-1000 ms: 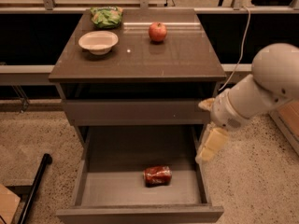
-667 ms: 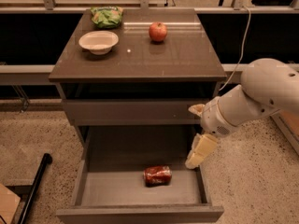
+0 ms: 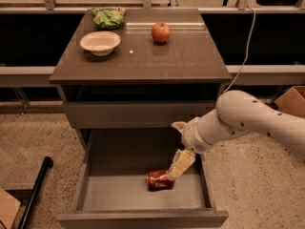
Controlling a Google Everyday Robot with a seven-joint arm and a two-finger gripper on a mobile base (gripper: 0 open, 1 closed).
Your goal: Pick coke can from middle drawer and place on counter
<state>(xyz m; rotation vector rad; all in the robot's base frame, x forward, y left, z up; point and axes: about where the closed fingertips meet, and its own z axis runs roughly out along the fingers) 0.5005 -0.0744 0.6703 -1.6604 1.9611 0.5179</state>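
I should grip the coke can's end (image 3: pixel 170 178) nearest my arm, inside the open middle drawer.
The coke can (image 3: pixel 158 180) lies on its side on the floor of the open middle drawer (image 3: pixel 90 175), right of centre and near the front. My gripper (image 3: pixel 174 150) reaches into the drawer from the right and is open. One pale finger (image 3: pixel 181 164) hangs down and meets the can's right end. The other finger (image 3: pixel 178 126) sticks out higher, near the drawer above. The counter (image 3: pixel 181 61) is the dark glossy slab on top of the cabinet.
On the counter are a white bowl (image 3: pixel 100 43), a green bag (image 3: pixel 108 17) and a red apple (image 3: pixel 161 32). A black pole (image 3: pixel 35 185) leans at the lower left. A cardboard box (image 3: pixel 291 101) stands at the right. My arm (image 3: pixel 252 120) crosses the drawer's right side.
My arm has swung left and down into the drawer. The lower finger has gone from beside the drawer's right wall to the can's right end. The can has not moved.
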